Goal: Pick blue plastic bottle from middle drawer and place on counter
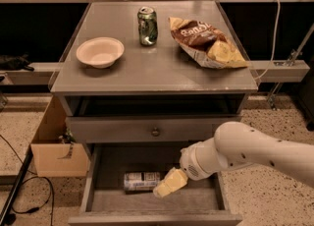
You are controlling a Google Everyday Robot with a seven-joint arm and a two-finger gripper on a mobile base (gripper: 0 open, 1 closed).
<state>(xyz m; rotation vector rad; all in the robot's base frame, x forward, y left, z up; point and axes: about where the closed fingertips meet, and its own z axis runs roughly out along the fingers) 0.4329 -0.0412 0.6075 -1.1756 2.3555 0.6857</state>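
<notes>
Next, my gripper closes around the middle of the blue plastic bottle [155,182], inside the open middle drawer.
The blue plastic bottle [141,181] lies on its side on the floor of the open middle drawer [100,171], left of centre. My gripper [166,184], at the end of the white arm coming in from the right, reaches down into the drawer and sits just at the bottle's right end, its yellowish fingers overlapping the cap side. The grey counter [152,68] is the cabinet top above.
On the counter stand a white bowl [100,51], a green soda can [147,25] and a chip bag [206,41]. A closed drawer front with a brass knob [155,131] is above the open drawer. A cardboard box [55,146] stands left of the cabinet.
</notes>
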